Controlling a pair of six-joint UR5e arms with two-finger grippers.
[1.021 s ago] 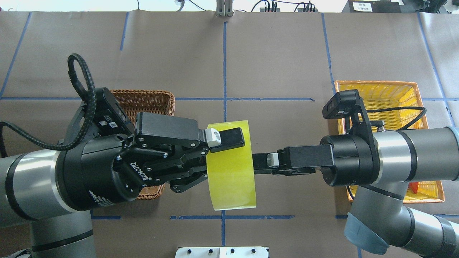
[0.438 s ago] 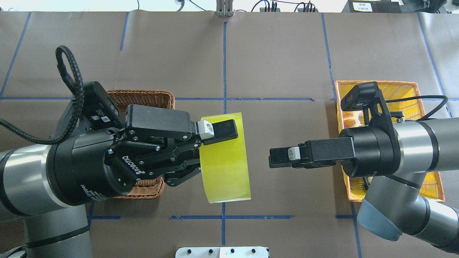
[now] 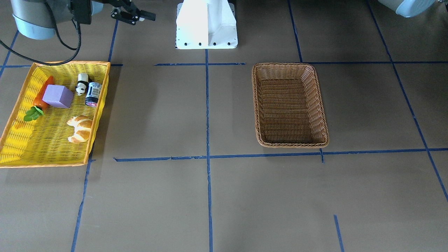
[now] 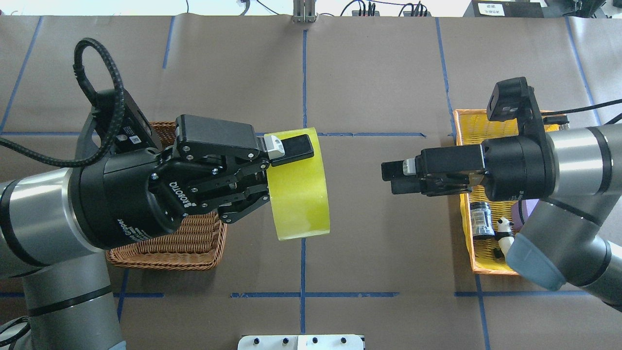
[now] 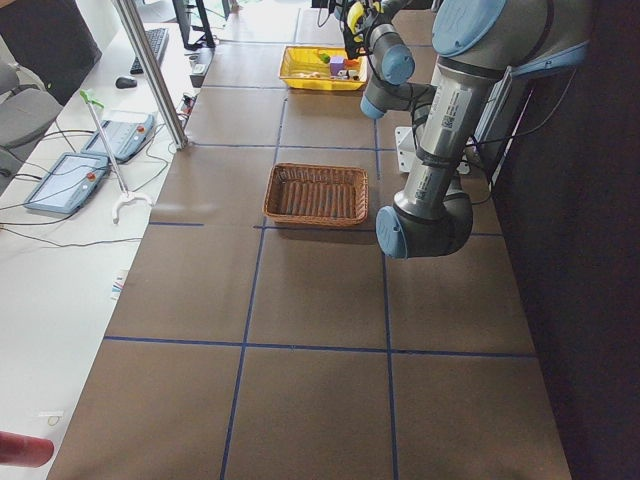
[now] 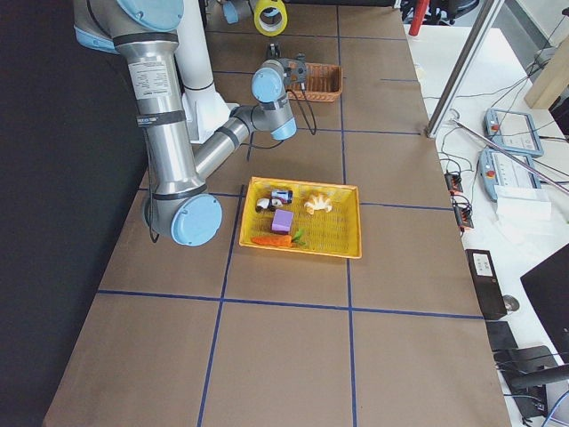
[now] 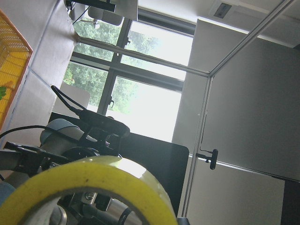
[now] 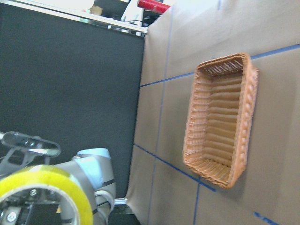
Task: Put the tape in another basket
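Next, I release the tape from my left gripper in the middle of the empty brown wicker basket point(image 3: 290, 111).
My left gripper point(image 4: 287, 167) is shut on the tape point(image 4: 300, 192), a wide yellow-green roll, with one finger on its outside and the other inside. It holds the roll in the air just right of the brown wicker basket point(image 4: 170, 245). The roll fills the bottom of the left wrist view point(image 7: 93, 176) and shows in the right wrist view point(image 8: 44, 183). The basket point(image 3: 290, 105) is empty. My right gripper point(image 4: 394, 178) is open and empty. It points at the tape from a short way off, at the edge of the yellow tray point(image 4: 465, 124).
The yellow orange-rimmed tray point(image 3: 14, 150) holds a carrot point(image 3: 43, 92), a purple block point(image 3: 58, 96), a panda figure point(image 3: 82, 83), a small can point(image 3: 93, 93) and a croissant point(image 3: 80, 128). The white robot base point(image 3: 206, 24) stands at the near edge.
My right gripper has drawn back from the tape toward the yellow tray. My left gripper has carried the tape a little toward the far side and the wicker basket.
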